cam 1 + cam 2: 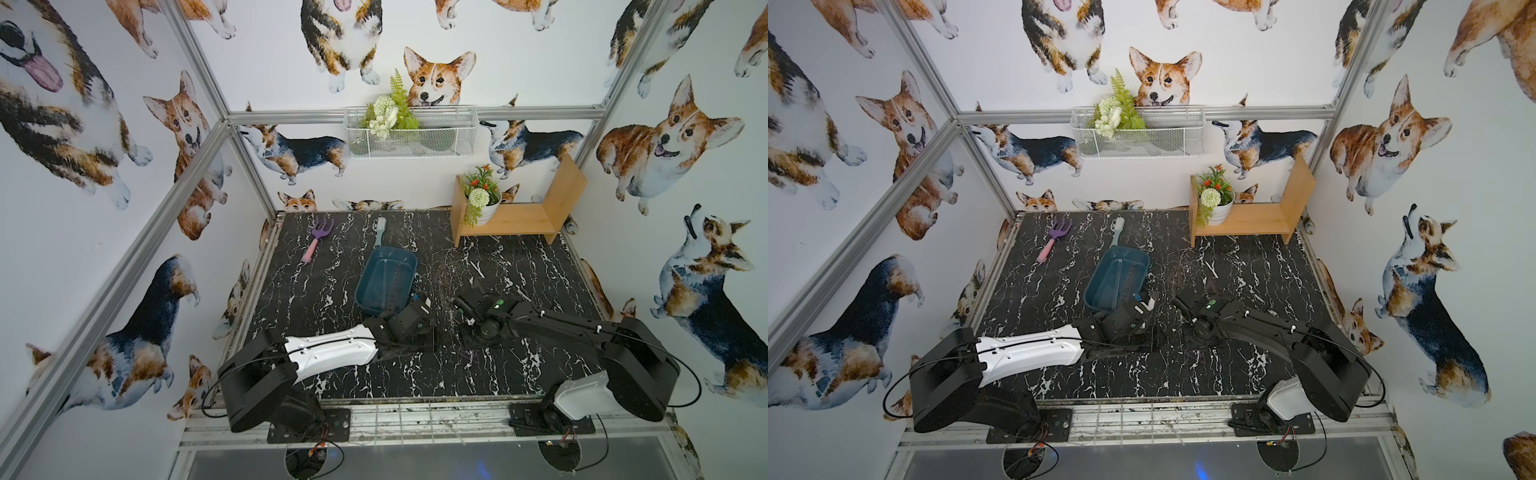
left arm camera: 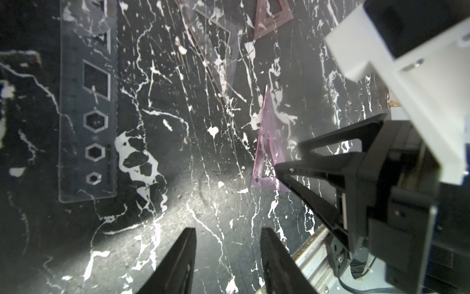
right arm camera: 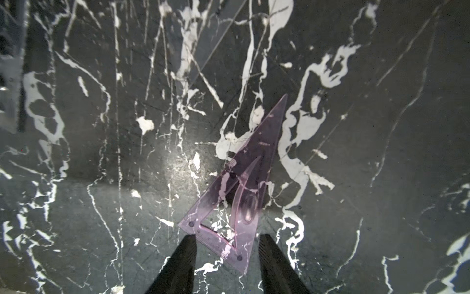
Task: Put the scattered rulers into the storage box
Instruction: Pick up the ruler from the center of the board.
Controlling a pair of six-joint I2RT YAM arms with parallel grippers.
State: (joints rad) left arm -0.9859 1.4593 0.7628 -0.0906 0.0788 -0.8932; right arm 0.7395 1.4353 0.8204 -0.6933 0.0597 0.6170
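Note:
The purple triangle is lying flat with its short side across my open fingers, so I need to pinch its solid bar (image 3: 250, 210) with my right gripper and hand it to my left gripper.
The teal storage box (image 1: 365, 276) sits mid-table, with a faint clear strip (image 1: 388, 270) lying inside it. A purple see-through triangle ruler (image 3: 241, 191) lies flat on the marble, its short side between the fingers of my open right gripper (image 3: 227, 236). A clear stencil ruler (image 2: 86, 114) lies flat beyond my left gripper (image 2: 228, 230), which is open with only bare table between its fingers. A reddish triangle (image 2: 272, 17) and a clear triangle (image 2: 211, 38) lie farther off. In both top views the two grippers (image 1: 417, 297) (image 1: 459, 305) hang low just right of the box's near corner.
A purple-and-pink toy rake (image 1: 316, 239) and a pale green brush (image 1: 379, 230) lie at the back left. A wooden shelf (image 1: 519, 216) with a potted plant (image 1: 482, 199) stands at the back right. A wire basket (image 1: 409, 133) hangs on the back wall.

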